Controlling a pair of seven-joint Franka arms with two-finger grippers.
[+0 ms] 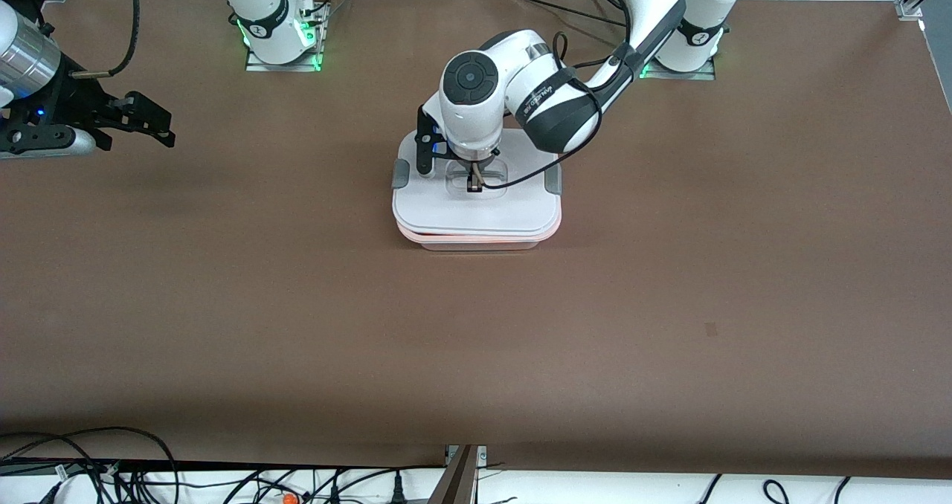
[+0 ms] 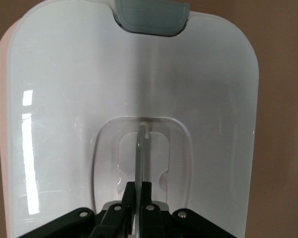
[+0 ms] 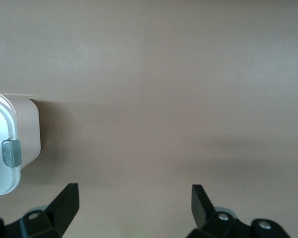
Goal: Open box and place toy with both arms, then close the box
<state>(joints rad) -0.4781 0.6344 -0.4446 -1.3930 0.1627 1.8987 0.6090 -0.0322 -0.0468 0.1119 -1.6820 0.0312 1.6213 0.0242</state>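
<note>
I need to set the white lid down with my left gripper squarely on top of the box's pale pink base (image 1: 479,190) (image 2: 132,198) and let go of it there. The lid is now over that base.
The box (image 1: 476,242) stands on the brown table between the two arm bases, its pale pink base showing under the white lid (image 1: 476,210). My left gripper (image 1: 474,184) is directly over the lid and shut on its thin upright central handle (image 2: 140,148). In the left wrist view the left gripper (image 2: 140,187) pinches that handle from both sides. The grey clips (image 1: 400,173) sit at the lid's two ends. My right gripper (image 1: 160,123) is open and empty above bare table toward the right arm's end. It also shows in the right wrist view (image 3: 135,191). The toy is out of view.
The right wrist view shows one end of the box (image 3: 27,129) with a grey clip (image 3: 11,152). Cables (image 1: 111,474) lie along the table's edge nearest the front camera. The brown table (image 1: 669,303) is wide around the box.
</note>
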